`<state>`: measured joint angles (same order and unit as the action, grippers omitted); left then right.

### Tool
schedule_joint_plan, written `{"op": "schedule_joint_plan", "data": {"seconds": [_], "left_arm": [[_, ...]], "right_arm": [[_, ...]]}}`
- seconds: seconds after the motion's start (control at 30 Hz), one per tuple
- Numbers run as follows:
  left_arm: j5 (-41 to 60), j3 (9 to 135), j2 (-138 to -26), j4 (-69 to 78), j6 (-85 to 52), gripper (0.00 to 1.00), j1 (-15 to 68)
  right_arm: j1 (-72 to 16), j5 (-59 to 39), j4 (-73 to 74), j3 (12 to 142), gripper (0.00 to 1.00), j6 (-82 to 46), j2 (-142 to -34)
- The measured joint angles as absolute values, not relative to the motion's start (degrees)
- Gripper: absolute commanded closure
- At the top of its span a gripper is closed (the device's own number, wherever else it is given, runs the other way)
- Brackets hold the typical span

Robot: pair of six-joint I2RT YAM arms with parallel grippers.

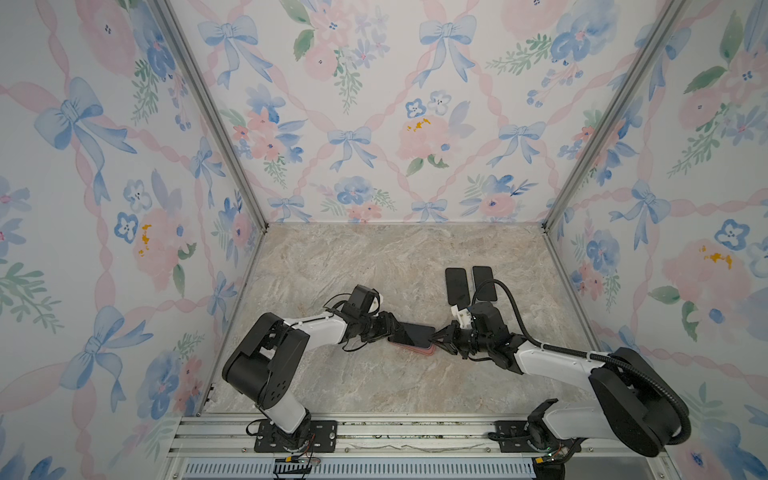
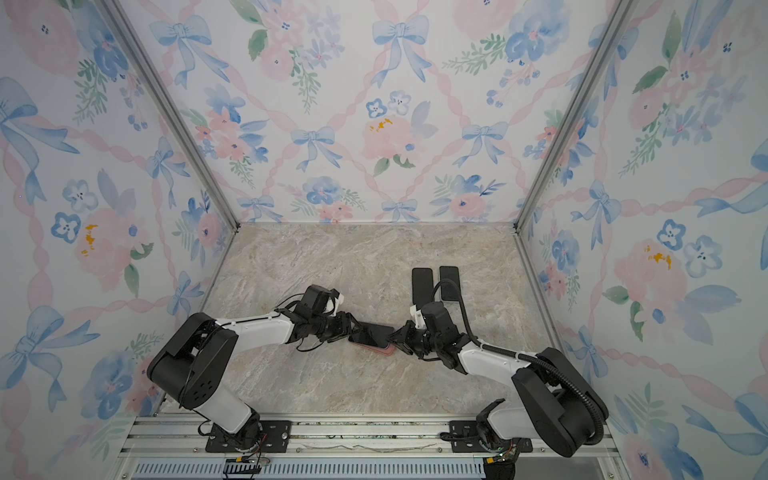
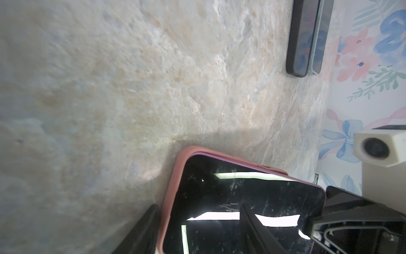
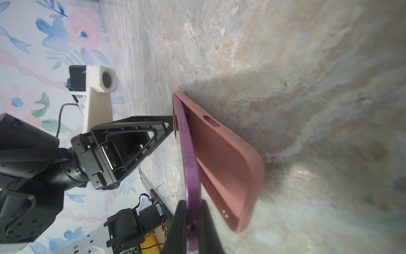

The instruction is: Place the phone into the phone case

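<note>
Next, my right gripper releases the raised end of the phone while the phone is still tilted in the open pink phone case (image 1: pixel 412 340) (image 4: pixel 212 157). The phone now leans into the case.
A pink phone case (image 1: pixel 424 351) (image 2: pixel 384 350) lies open side up on the marble table (image 1: pixel 374 270). The phone (image 1: pixel 415 334) (image 2: pixel 376 334), black screen and purple rim, leans into it: its left end sits in the case (image 4: pixel 222 158), its right end is raised above it. My right gripper (image 4: pixel 193 204) (image 1: pixel 436 336) is shut on the raised end of the phone (image 4: pixel 191 154). My left gripper (image 3: pixel 198 206) (image 1: pixel 399 330) is open at the other end. One of its fingers (image 3: pixel 140 231) is beside the case (image 3: pixel 169 198); the other rests on the phone (image 3: pixel 219 198).
Two more dark phones (image 1: pixel 457 286) (image 1: pixel 484 282) lie side by side at the back right, behind my right arm; in the left wrist view they show as two dark slabs (image 3: pixel 301 37) (image 3: pixel 320 37). Flowered walls (image 1: pixel 124 208) close in the table on three sides.
</note>
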<state>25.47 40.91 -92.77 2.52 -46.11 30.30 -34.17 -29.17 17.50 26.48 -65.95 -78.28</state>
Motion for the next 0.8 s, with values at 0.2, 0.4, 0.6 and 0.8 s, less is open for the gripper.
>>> {"op": "schedule_joint_plan", "data": {"seconds": [0.2, 0.4, 0.6, 0.8], "left_arm": [[23.99, 40.32, -92.03, 2.79, -46.78, 0.41, 30.28], [23.09, 40.14, -91.9, 3.09, -47.03, 0.41, 30.26], [22.7, 39.72, -91.77, 3.84, -47.92, 0.42, 30.24], [22.68, 39.62, -91.7, 4.14, -48.29, 0.42, 30.22]], "right_arm": [[-34.17, -29.19, 16.34, 28.14, 1.0, -63.83, -80.07], [-34.17, -29.06, 13.91, 30.55, 1.0, -61.78, -81.43], [-34.17, -28.05, 12.08, 31.14, 0.99, -60.38, -83.09], [-34.85, -26.3, 6.26, 34.37, 0.85, -58.0, -83.15]]}}
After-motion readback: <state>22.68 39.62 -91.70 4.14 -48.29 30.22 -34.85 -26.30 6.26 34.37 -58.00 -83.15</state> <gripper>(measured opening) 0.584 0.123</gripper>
